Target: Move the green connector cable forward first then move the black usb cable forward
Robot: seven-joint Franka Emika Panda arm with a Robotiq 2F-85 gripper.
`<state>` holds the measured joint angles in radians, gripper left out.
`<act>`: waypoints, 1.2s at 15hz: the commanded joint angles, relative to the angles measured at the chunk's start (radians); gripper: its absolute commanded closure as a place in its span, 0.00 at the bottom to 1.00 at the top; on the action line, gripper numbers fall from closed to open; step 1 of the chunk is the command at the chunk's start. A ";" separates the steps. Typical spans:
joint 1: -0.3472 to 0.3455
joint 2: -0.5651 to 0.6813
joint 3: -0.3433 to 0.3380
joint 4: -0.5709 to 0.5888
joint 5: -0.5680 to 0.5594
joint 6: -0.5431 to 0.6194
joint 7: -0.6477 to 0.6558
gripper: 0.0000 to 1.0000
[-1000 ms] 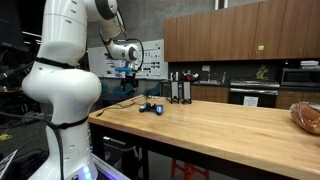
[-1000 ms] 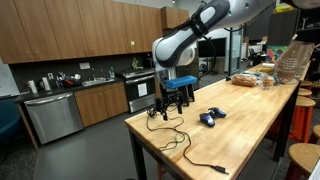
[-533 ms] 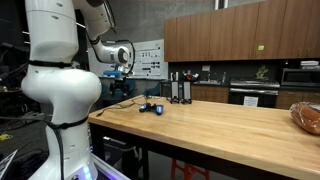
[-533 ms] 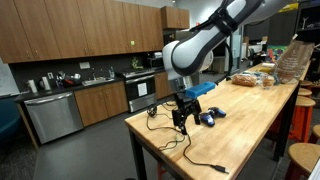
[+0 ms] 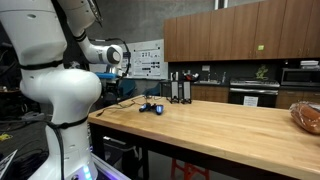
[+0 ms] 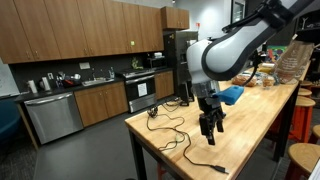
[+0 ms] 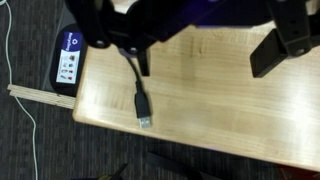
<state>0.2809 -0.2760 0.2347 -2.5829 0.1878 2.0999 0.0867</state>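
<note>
The robot's gripper will next move to the black usb cable's plug near the table's front corner and close on the plug's body (image 5: 100, 113) (image 7: 141, 102) behind its metal end.
The black usb cable (image 6: 196, 156) snakes across the wooden table (image 6: 250, 120), and its plug (image 6: 221, 169) lies near the front corner. In the wrist view that plug (image 7: 143, 106) points at the table edge, just left of and below my gripper (image 7: 203, 68). A second thin cable ends in a small connector (image 6: 152, 112) near the left table edge, beside the usb cable; this looks like the green connector cable. My gripper (image 6: 210, 127) hangs open just above the table beside the usb cable, holding nothing.
A blue object (image 5: 150, 107) lies on the table, with dark upright items (image 5: 178, 88) behind it. A bagged loaf (image 5: 306, 116) sits at the far end. Below the table edge, the wrist view shows a dark bin with a blue-and-white label (image 7: 68, 58) and a white cord (image 7: 9, 60).
The arm has swung along the table from the far corner toward the usb plug end. The gripper stayed open and the cables have not moved.
</note>
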 commanded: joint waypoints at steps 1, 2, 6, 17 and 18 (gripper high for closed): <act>0.044 -0.125 0.005 -0.139 0.083 0.043 -0.082 0.00; 0.059 -0.132 0.007 -0.157 0.098 0.053 -0.102 0.00; 0.113 -0.131 0.026 -0.199 0.123 0.107 -0.151 0.00; 0.163 -0.052 0.048 -0.189 0.116 0.219 -0.207 0.00; 0.163 -0.037 0.051 -0.186 0.112 0.225 -0.205 0.00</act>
<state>0.4327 -0.3503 0.2833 -2.7732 0.2894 2.2948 -0.0955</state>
